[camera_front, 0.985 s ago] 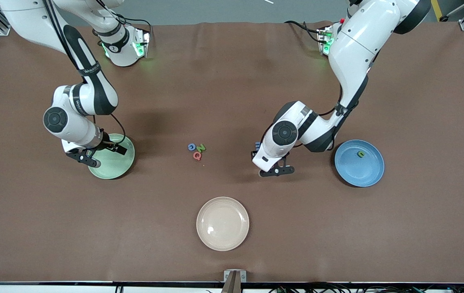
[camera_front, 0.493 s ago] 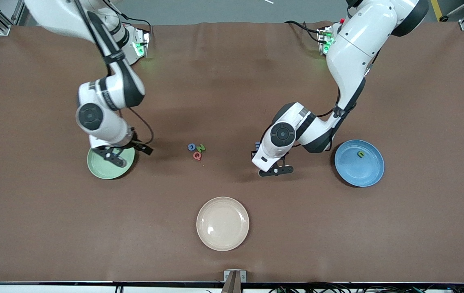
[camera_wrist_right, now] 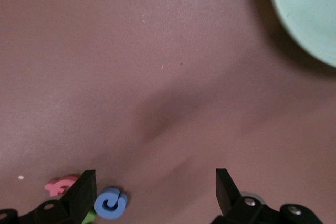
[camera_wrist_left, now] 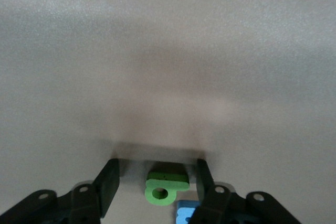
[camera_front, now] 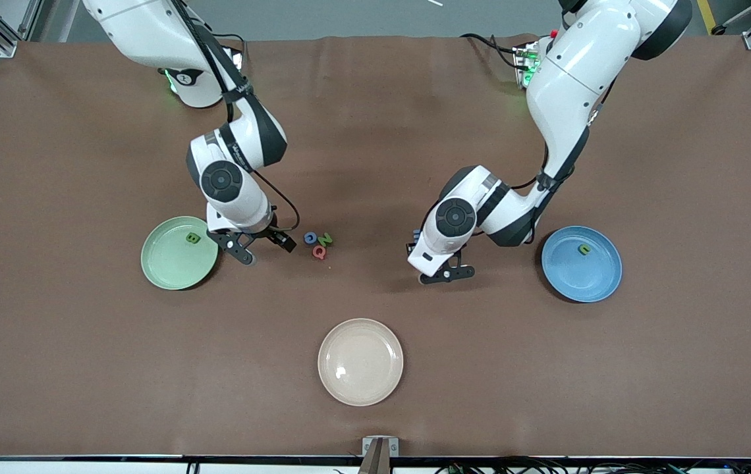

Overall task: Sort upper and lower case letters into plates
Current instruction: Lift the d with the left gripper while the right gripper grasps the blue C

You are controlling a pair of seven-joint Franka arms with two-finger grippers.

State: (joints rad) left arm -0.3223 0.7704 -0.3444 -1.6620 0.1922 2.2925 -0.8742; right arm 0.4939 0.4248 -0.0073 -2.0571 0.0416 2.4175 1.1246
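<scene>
Next, my right gripper closes on opposite sides of the blue G (camera_front: 310, 237) (camera_wrist_right: 111, 203), the letter next to the green N and the pink-red Q.
My left gripper (camera_front: 445, 274) is low over the table's middle, toward the blue plate (camera_front: 583, 280), open. A small green letter (camera_wrist_left: 165, 187) lies between its fingers with a gap on each side, and a blue letter (camera_wrist_left: 186, 214) lies beside it. My right gripper (camera_front: 269, 252) hangs open between the mint green plate (camera_front: 168, 266) and a cluster of three capitals: blue G (camera_front: 310, 237), green N (camera_front: 326, 239), pink-red Q (camera_front: 319, 252). In the right wrist view the G (camera_wrist_right: 110, 203) lies just inside one finger. A green B (camera_front: 193, 238) lies in the green plate, a small green letter (camera_front: 584, 249) in the blue one.
A cream-beige plate (camera_front: 375, 382) sits nearer the front camera, with nothing in it. A bit of blue letter (camera_front: 417, 234) shows beside the left arm's wrist. Brown cloth covers the whole table.
My right arm has swung from over the green plate toward the letter cluster, uncovering the B in that plate. My left gripper has stayed in place and its fingers have narrowed.
</scene>
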